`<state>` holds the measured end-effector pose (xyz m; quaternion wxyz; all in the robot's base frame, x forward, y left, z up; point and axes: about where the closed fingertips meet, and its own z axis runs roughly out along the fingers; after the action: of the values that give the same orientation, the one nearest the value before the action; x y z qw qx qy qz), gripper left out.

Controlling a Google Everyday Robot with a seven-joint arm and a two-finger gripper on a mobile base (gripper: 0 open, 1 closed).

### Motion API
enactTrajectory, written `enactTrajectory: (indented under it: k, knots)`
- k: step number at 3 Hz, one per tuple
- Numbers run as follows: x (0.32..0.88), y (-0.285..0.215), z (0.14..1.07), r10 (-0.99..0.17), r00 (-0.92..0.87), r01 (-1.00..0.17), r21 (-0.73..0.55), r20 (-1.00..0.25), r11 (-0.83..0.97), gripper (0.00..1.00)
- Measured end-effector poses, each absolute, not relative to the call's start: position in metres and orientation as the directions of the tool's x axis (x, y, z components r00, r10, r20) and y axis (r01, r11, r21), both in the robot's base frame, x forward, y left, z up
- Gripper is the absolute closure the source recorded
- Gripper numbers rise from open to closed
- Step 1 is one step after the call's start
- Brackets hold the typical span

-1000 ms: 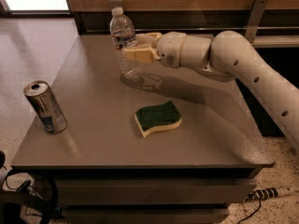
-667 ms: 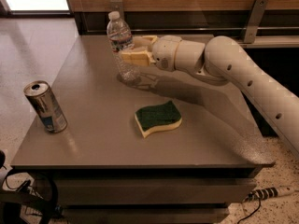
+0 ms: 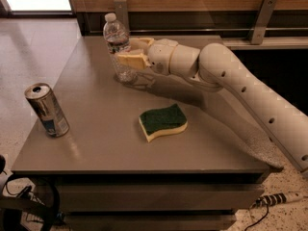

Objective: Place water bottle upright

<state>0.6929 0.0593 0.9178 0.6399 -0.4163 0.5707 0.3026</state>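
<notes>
Next, my gripper releases the water bottle standing upright on the grey table [image 3: 120, 77], toward the back beyond the drink can.
The water bottle [image 3: 117, 37] is clear and ribbed with a white cap. It stands nearly upright at the back left of the grey table [image 3: 106, 129], its top leaning slightly left and its base at or just above the tabletop. My gripper [image 3: 127, 52] reaches in from the right and is shut on the bottle's middle. One tan finger [image 3: 131, 60] shows in front of the bottle and the other behind it. The bottle's label is mostly visible above the fingers.
A silver-and-blue drink can [image 3: 46, 109] stands upright near the table's left edge. A green-and-yellow sponge [image 3: 162, 121] lies in the middle. My white arm [image 3: 240, 85] crosses the right side. A wood-panelled wall and metal rail run behind the table.
My gripper has carried the bottle a little to the left and down toward the tabletop. The can and the sponge have not moved.
</notes>
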Motion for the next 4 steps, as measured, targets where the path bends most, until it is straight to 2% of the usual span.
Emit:
enactTrajectory:
  k: [2,4]
  knots:
    - [0.708,0.068,0.921,-0.054,0.189,-0.861,-0.192,-0.980,0.471,1.00]
    - [0.712,0.079,0.899,-0.071,0.137,-0.873,-0.154,-0.988,0.462,1.00]
